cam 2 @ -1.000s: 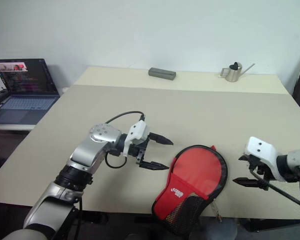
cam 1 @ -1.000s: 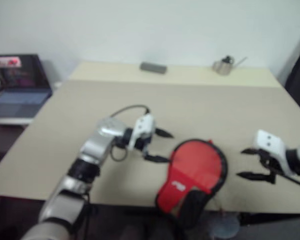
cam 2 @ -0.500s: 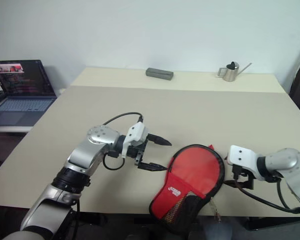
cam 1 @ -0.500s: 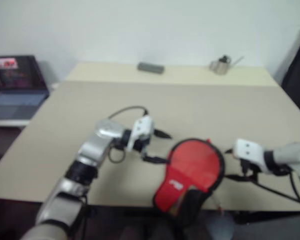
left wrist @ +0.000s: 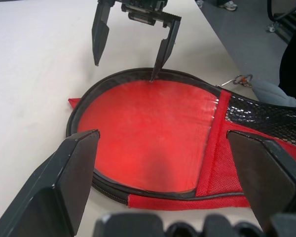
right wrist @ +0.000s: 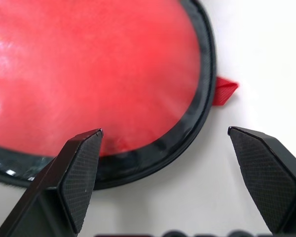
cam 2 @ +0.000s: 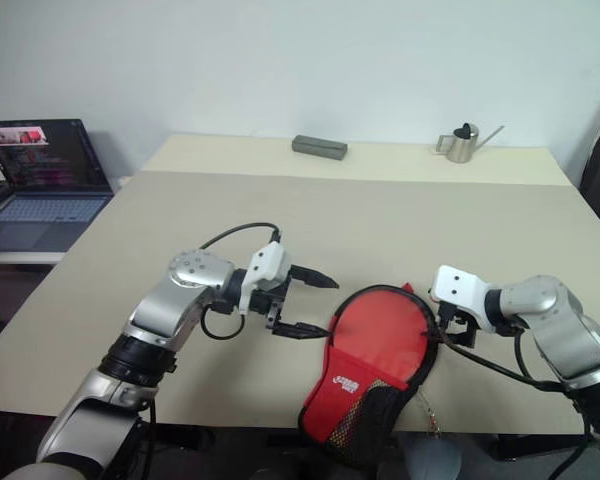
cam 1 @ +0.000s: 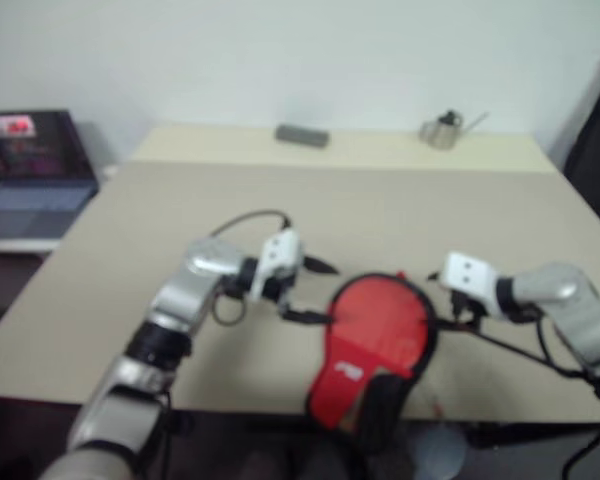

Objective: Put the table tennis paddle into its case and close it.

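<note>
I should back my right gripper off, turn it, and draw the case in by its round rim (cam 2: 412, 301), because the case's mesh end hangs over the table's front edge.
The case (cam 2: 375, 340) lies at the table's front edge, red with black zip trim, a small white mark and a black mesh part hanging over the edge. The table tennis paddle is hidden. My left gripper (cam 2: 328, 307) is open just left of the case's round part, pointing at it; in its own wrist view the left gripper (left wrist: 163, 134) frames the round red face (left wrist: 148, 128). My right gripper (cam 2: 446, 328) is open at the case's right rim. The left wrist view shows one right fingertip (left wrist: 154, 74) at the black trim. In the right wrist view the right gripper (right wrist: 165, 132) straddles the rim (right wrist: 187, 123).
A laptop (cam 2: 40, 170) stands open off the table's left side. A grey block (cam 2: 319, 147) and a small metal watering can (cam 2: 465, 143) sit at the far edge. A red tab (right wrist: 224, 91) sticks out from the case's rim. The table's front edge (cam 2: 230, 415) runs under the case.
My right gripper has moved left and forward, from well right of the case up to its right rim. The left gripper has stayed beside the case, and the case's round end has shifted a little to the left.
</note>
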Controlling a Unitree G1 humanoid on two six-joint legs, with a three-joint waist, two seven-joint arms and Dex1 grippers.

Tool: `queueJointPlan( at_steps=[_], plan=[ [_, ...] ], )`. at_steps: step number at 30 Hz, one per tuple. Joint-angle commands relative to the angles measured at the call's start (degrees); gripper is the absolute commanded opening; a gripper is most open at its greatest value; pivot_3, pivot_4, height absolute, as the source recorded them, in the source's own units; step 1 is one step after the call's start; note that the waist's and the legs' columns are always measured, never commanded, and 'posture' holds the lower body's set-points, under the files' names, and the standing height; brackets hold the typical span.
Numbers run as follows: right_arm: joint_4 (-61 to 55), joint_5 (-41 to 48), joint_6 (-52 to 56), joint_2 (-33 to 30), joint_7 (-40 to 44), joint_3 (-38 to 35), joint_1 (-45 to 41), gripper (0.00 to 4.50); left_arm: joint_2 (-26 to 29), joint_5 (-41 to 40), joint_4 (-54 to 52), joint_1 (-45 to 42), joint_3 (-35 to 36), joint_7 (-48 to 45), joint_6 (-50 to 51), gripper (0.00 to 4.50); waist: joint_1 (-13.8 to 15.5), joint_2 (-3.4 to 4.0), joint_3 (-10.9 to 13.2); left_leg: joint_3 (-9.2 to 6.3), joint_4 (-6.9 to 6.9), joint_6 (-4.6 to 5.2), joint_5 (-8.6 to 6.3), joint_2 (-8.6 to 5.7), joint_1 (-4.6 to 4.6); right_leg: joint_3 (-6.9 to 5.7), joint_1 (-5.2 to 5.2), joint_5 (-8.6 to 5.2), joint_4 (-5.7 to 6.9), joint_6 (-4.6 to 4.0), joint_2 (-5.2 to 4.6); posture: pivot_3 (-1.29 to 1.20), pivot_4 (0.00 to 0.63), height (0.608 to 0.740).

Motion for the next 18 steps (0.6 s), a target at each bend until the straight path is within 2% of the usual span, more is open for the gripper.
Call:
queueJointPlan(
  at_steps=[1, 7, 12, 18],
  plan=[
    [0.00, 0.00, -1.88, -1.44, 1.63, -1.88, -1.10, 4.45, 0.41, -1.12, -2.35, 0.04, 1.61, 0.03, -0.44, 4.50, 0.01, 0.00, 0.00, -0.01, 0.00, 0.00, 0.00, 0.00, 0.00, 0.00, 0.00, 0.00, 0.00, 0.00, 0.00, 0.00, 0.150, 0.740],
    [-2.63, 8.98, 0.08, -9.05, 13.30, -8.03, 3.15, 4.45, 1.33, -2.45, -3.43, 0.53, 0.95, -3.33, 0.16, 4.50, 0.11, 0.01, 0.01, -0.01, 0.00, 0.01, 0.00, -0.01, -0.02, -0.02, 0.00, 0.00, -0.01, 0.00, 0.00, 0.00, 0.150, 0.740],
    [-0.55, 5.30, -6.33, -11.69, 13.28, -7.45, 6.36, 4.45, 2.72, -4.06, -4.48, 0.96, 0.29, -7.33, 0.48, 4.50, -0.06, 0.02, 0.01, 0.02, -0.01, 0.01, 0.00, 0.01, 0.02, 0.00, 0.02, 0.00, -0.01, -0.01, 0.00, 0.00, 0.150, 0.740],
    [2.82, 0.57, -11.07, -8.65, 10.62, -4.63, 5.81, 4.45, 3.35, -4.73, -3.41, -0.94, 0.50, -10.21, 0.36, 4.50, -0.13, 0.01, 0.01, 0.06, 0.00, 0.00, 0.00, 0.02, 0.05, 0.02, 0.02, -0.01, 0.04, -0.01, 0.02, 0.00, 0.150, 0.740]
  ],
)
